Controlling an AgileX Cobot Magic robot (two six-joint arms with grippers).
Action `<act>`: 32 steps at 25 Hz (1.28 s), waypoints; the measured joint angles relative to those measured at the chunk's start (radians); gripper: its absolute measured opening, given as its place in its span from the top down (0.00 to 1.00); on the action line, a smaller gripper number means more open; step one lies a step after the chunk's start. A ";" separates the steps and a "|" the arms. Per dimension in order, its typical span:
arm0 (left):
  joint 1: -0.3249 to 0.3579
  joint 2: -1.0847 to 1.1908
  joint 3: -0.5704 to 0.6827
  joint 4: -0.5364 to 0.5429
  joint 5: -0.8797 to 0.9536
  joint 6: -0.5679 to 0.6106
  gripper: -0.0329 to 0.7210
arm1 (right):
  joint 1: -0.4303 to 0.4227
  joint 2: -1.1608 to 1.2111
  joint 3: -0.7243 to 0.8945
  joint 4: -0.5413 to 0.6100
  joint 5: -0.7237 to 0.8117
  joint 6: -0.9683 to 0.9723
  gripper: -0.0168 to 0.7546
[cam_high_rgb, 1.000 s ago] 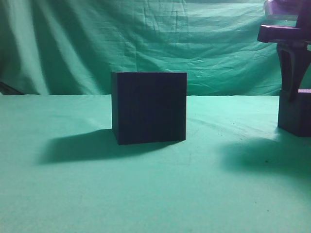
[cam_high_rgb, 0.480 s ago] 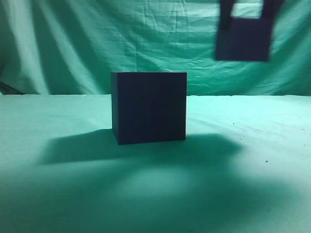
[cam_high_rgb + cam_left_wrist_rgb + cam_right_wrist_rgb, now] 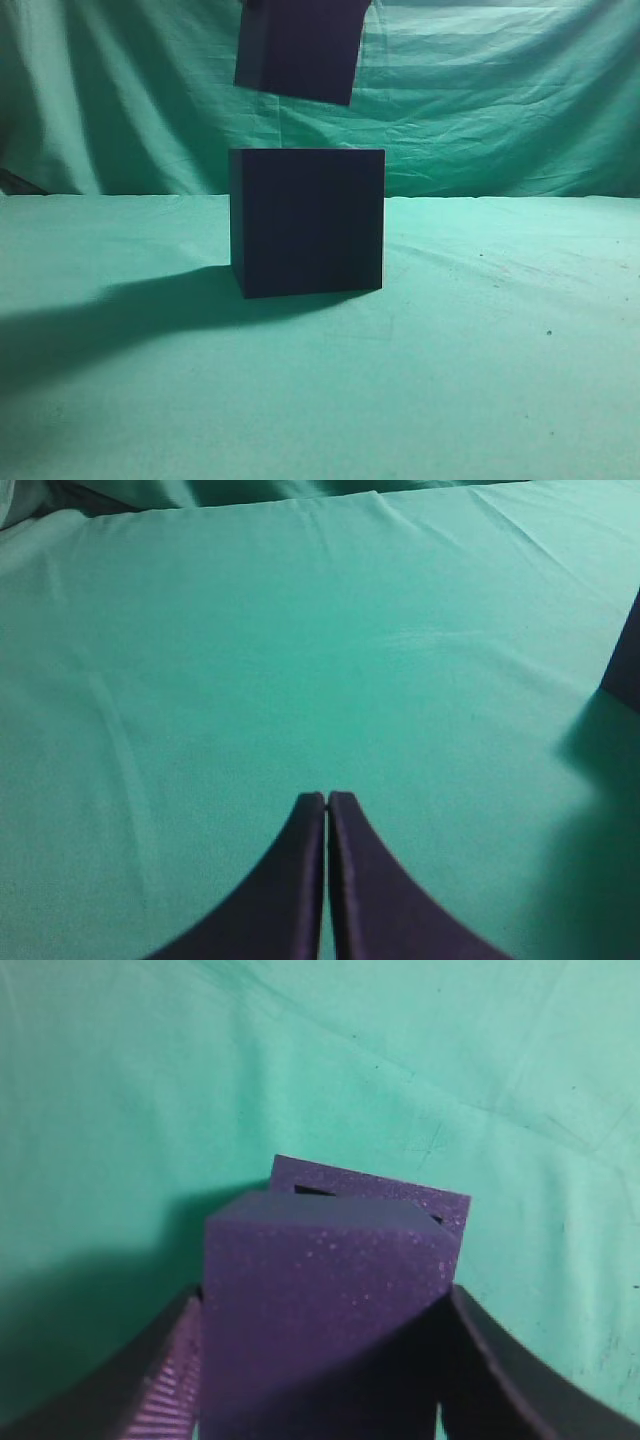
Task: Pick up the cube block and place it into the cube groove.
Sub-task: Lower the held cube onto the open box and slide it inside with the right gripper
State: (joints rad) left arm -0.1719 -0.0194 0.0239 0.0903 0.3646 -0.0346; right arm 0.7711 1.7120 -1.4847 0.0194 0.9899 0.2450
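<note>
My right gripper needs to lower the cube block into the opening inside the purple top rim of the cube groove [image 3: 318, 188] [image 3: 351, 1272] before it lets go.
The cube block [image 3: 300, 50] hangs tilted in the air, just above the top of the cube groove [image 3: 308, 220], a large dark box standing on the green cloth. In the right wrist view my right gripper [image 3: 325, 1315] is shut on the cube block [image 3: 320, 1290], with a finger on each side. Part of the cube groove's purple top rim [image 3: 365, 1185] shows just beyond the block. The right gripper itself is above the top edge of the exterior view. My left gripper [image 3: 327, 798] is shut and empty over bare cloth.
Green cloth [image 3: 500, 350] covers the table and a green backdrop hangs behind. A dark edge of the cube groove [image 3: 628, 665] shows at the right of the left wrist view, with its shadow below it.
The cube block was lifted off the cloth at the far right, then carried left through the air. It now hangs above the cube groove.
</note>
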 joint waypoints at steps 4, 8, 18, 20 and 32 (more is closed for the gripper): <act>0.000 0.000 0.000 0.000 0.000 0.000 0.96 | 0.000 0.043 0.000 0.000 -0.005 0.009 0.44; 0.000 0.000 0.000 0.000 0.000 0.000 0.96 | 0.001 0.066 0.000 0.000 -0.006 0.025 0.44; 0.000 0.000 0.000 0.000 0.000 0.000 0.96 | 0.001 0.073 -0.002 -0.015 0.045 0.074 0.44; 0.000 0.000 0.000 0.000 0.000 0.000 0.96 | 0.001 0.075 -0.002 -0.020 0.048 0.085 0.44; 0.000 0.000 0.000 0.000 0.000 0.000 0.96 | 0.001 0.141 -0.004 -0.038 0.045 0.066 0.44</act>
State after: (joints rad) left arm -0.1719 -0.0194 0.0239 0.0903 0.3646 -0.0346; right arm 0.7720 1.8525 -1.4886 -0.0189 1.0353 0.3109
